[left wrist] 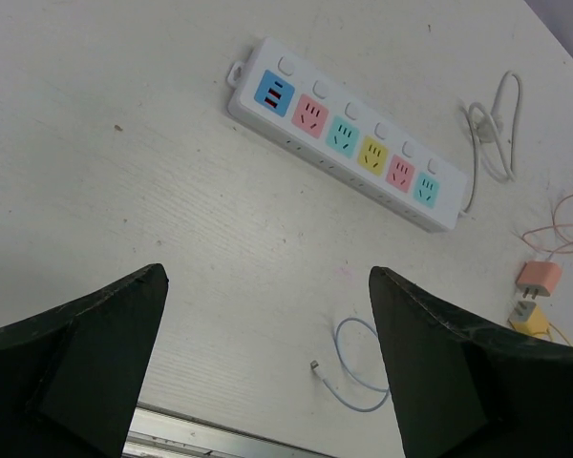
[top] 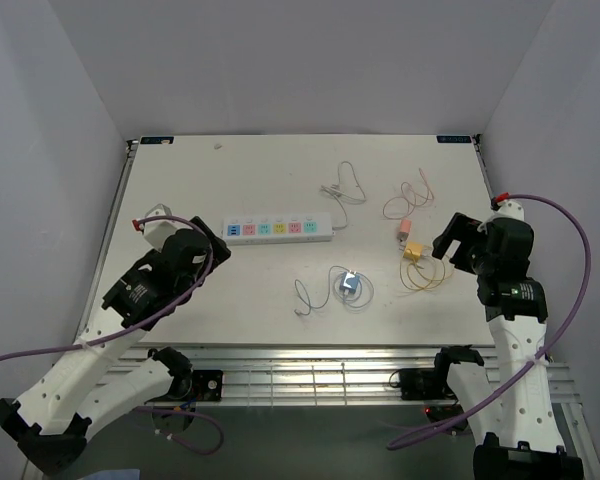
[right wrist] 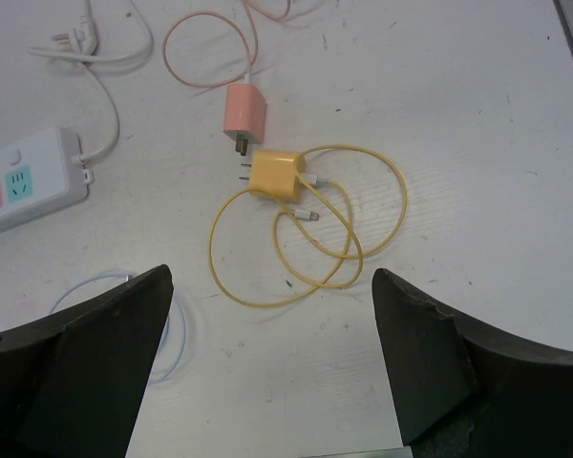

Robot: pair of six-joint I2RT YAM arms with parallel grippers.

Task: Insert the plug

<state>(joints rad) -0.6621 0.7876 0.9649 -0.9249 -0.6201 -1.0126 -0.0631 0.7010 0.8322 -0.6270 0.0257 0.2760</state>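
I will next move my right gripper to the pink plug beside the yellow plug and grab the sides of its body [top: 404,230] [right wrist: 244,113].
A white power strip [top: 278,230] with coloured sockets lies mid-table; it also shows in the left wrist view [left wrist: 349,135] and its end in the right wrist view [right wrist: 24,181]. A yellow plug [right wrist: 275,175] with a coiled yellow cable and a pink plug [right wrist: 244,112] lie side by side, also in the top view as yellow [top: 415,253] and pink [top: 405,232]. A pale blue plug [top: 348,285] with its cable lies in the middle. My left gripper [left wrist: 267,353] is open and empty above the table's left. My right gripper [right wrist: 272,358] is open and empty, near the yellow cable.
The strip's white cord [top: 342,185] loops behind it. The pink cable [top: 408,200] coils at the back right. The blue cable's free end [left wrist: 317,366] lies near the front edge. A metal rail [top: 310,360] runs along the table's near edge.
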